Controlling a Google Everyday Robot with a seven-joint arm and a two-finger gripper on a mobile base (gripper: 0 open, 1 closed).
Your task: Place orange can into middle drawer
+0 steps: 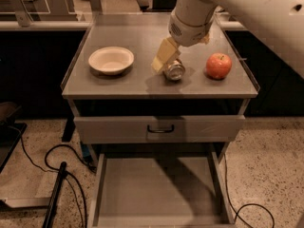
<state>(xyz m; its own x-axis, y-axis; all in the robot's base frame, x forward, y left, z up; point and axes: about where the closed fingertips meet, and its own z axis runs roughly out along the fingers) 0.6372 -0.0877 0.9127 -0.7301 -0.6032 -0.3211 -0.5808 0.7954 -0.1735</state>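
Observation:
The gripper needs to close around the body of the orange can (175, 65), just behind its shiny silver end.
The orange can (175, 70) lies on its side on the cabinet top (133, 82), its shiny silver end facing the camera. My gripper (164, 58) hangs from the white arm and comes down at the can's left upper side, right against it. The middle drawer (156, 189) stands pulled out low at the front, a wide shallow grey tray with a bare floor.
A white bowl (111, 60) sits on the left of the top and a red-orange apple (218, 65) on the right. A closed drawer front with a black handle (159, 128) sits above the open drawer. Black cables (57, 165) lie on the floor at left.

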